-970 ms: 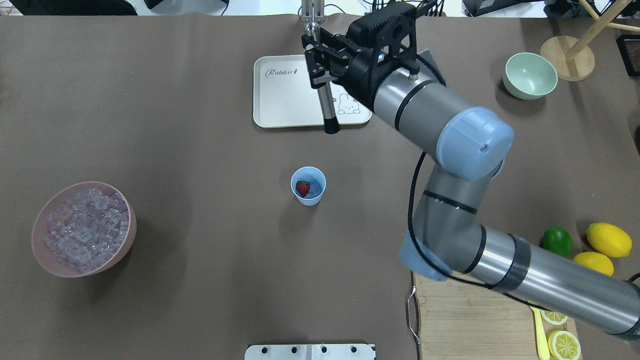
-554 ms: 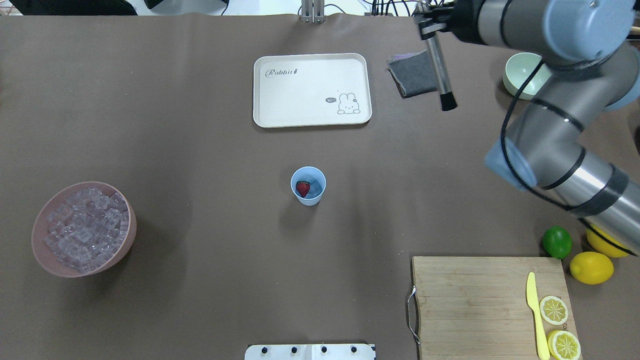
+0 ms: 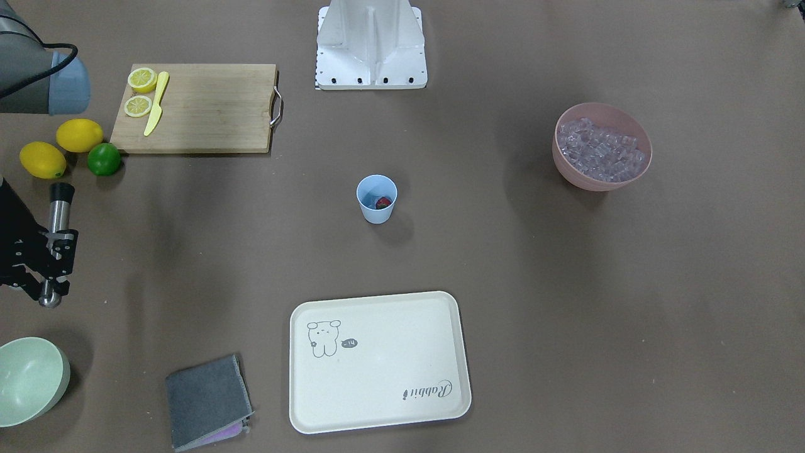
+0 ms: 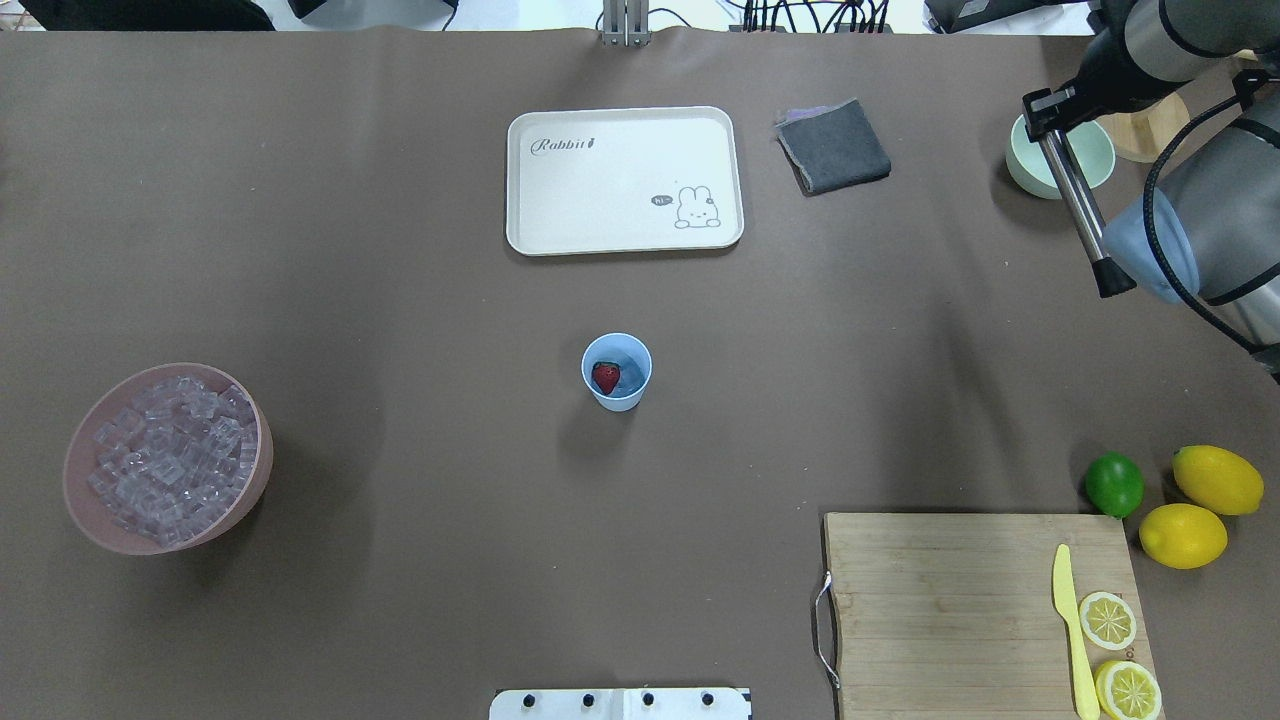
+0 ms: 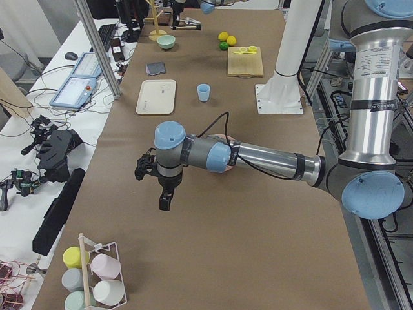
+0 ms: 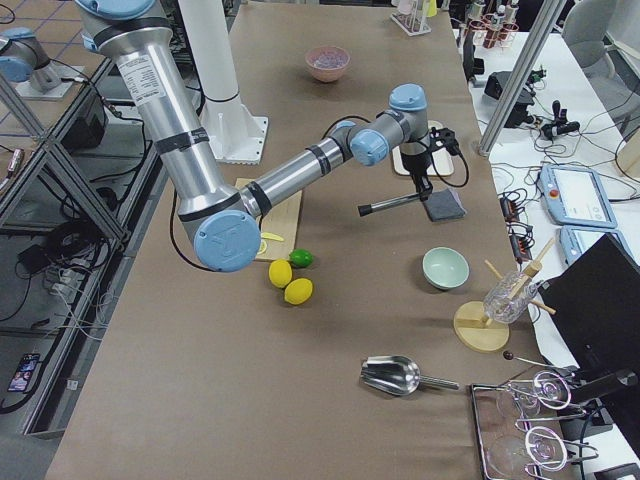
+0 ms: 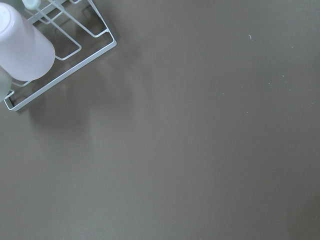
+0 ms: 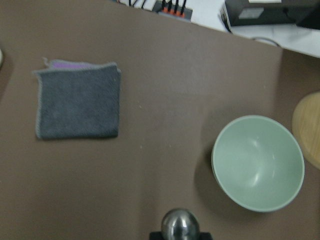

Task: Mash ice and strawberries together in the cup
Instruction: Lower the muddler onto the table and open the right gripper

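Next, my right gripper lets go of the metal muddler on the table (image 3: pixel 103 246) between the lime and the pale green bowl.
The light blue cup (image 4: pixel 618 392) (image 3: pixel 375 214) stands upright mid-table with a red strawberry (image 4: pixel 605 377) (image 3: pixel 383 202) inside it. Whether ice lies in the cup I cannot tell; ice (image 4: pixel 170 458) (image 3: pixel 600 151) fills the pink bowl (image 4: pixel 84 502) at the left. My right gripper (image 4: pixel 1050 108) (image 3: pixel 53 244) is shut on a metal muddler (image 4: pixel 1080 210) (image 6: pixel 395 203) with a black tip, held above the table far right of the cup, near the pale green bowl (image 4: pixel 1060 150) (image 8: pixel 257 162). My left gripper (image 5: pixel 165 201) hangs over bare table far from the cup; I cannot tell its state.
A cream tray (image 4: pixel 620 180) and a folded grey cloth (image 4: pixel 833 147) lie beyond the cup. A cutting board (image 4: pixel 950 610) with a yellow knife (image 4: pixel 1070 630) and lemon slices sits front right, with lemons (image 4: pixel 1215 480) and a lime (image 4: pixel 1114 483) beside it. A cup rack (image 7: pixel 55 55) stands by the left arm.
My right arm has swung from above the tray out to the far right, carrying the muddler past the cloth to beside the green bowl. The cup and strawberry have not moved.
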You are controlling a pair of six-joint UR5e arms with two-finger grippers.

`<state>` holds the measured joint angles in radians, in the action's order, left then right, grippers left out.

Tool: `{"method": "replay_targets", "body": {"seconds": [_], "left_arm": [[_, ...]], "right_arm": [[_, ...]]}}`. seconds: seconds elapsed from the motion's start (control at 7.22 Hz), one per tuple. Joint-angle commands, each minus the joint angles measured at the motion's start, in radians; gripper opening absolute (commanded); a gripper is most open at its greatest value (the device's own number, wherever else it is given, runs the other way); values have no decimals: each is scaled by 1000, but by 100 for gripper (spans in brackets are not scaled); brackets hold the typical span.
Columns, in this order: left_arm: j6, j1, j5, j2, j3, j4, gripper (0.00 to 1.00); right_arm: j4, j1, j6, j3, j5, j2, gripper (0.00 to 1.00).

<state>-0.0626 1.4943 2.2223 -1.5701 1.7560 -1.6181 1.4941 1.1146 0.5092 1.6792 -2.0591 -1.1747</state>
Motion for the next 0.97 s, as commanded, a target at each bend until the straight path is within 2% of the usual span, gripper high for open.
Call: {"method": "replay_targets", "body": {"seconds": [0.0, 0.14, 0.42, 0.83], "left_arm": [[0, -28, -26, -7, -4, -38, 98], [0, -40, -44, -8, -1, -40, 98], [0, -66, -61, -8, -1, -52, 98], [0, -66, -61, -8, 0, -52, 98]], "right_arm": [[54, 11, 116, -123, -121, -16, 0], [32, -1, 149, -175, -124, -16, 0], [-53, -44, 198, -199, -115, -60, 0], [-74, -97, 201, -208, -83, -68, 0]]}}
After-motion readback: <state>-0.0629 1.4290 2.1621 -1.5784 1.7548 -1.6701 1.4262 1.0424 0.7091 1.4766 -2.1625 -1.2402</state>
